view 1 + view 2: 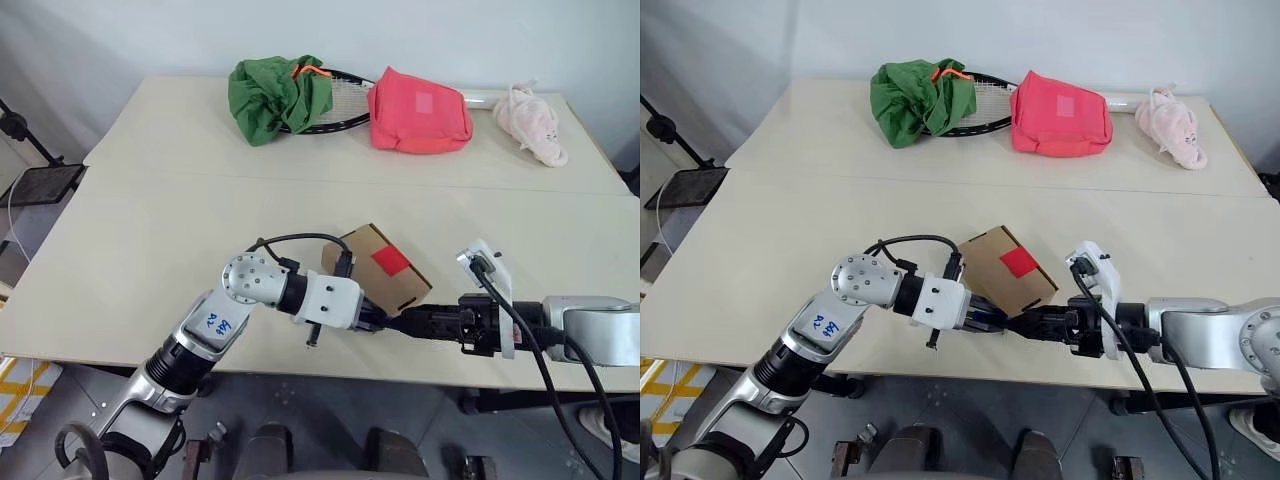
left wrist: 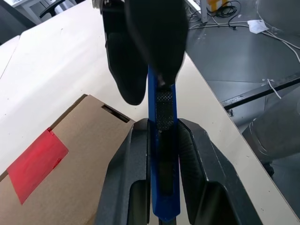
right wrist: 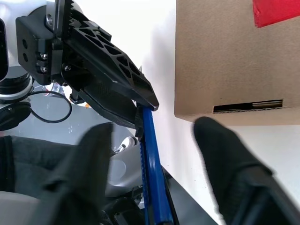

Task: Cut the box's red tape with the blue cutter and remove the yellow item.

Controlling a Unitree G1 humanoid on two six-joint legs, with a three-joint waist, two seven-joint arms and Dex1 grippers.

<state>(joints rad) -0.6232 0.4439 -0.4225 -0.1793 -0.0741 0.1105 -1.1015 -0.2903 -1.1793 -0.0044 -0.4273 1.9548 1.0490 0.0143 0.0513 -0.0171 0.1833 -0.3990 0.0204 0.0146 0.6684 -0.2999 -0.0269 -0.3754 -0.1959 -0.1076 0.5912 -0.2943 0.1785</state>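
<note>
The robot's left gripper holds the blade end of the blue cutter, so next the right gripper takes the rear end (image 3: 157,199), freeing the left gripper to steady the box.
The brown cardboard box (image 1: 362,252) lies near the table's front edge, flaps shut, with the red tape (image 1: 390,262) on its top face. Just in front of it my left gripper (image 2: 163,124) is shut on the blue cutter (image 2: 162,140), which sticks out toward my right gripper. My right gripper (image 3: 152,129) faces it tip to tip, open, one black finger on each side of the cutter (image 3: 152,178). The two grippers meet beside the box's front corner at the table edge. The yellow item is hidden.
At the back of the table (image 1: 150,250) lie a green cloth (image 1: 275,95) over a racket (image 1: 340,110), a pink-red bag (image 1: 418,112) and a pale pink plush toy (image 1: 535,125). The table's front edge runs right under both grippers.
</note>
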